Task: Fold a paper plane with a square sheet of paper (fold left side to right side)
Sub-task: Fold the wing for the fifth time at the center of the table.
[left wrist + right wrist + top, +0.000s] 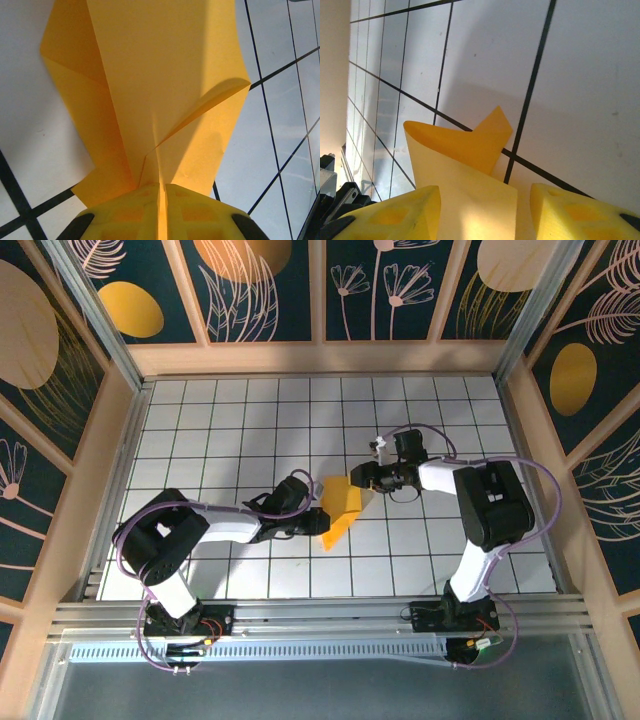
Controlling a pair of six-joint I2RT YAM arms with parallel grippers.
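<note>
My left gripper is pinching the paper while its folded side bulges open beyond the pinch, so it should open and pinch the paper's edge nearer my right gripper (352, 523).
The orange-yellow sheet of paper (342, 504) lies mid-table, folded into a pointed, plane-like shape whose tip points toward the near left. My left gripper (318, 521) is shut on its near edge. In the left wrist view the paper (165, 75) fans upward from the yellow fingertips (200, 212), which pinch a crease at my left gripper (162, 202). My right gripper (361, 478) stands open at the paper's far right side. In the right wrist view a raised, curled flap of the paper (465, 170) stands between the parted fingers (395, 215) of my right gripper (485, 217).
The white grid table (220, 420) is boxed in by wooden walls (320, 355) with dark floral panels at the back and both sides. An aluminium rail (320, 620) runs along the near edge by the arm bases.
</note>
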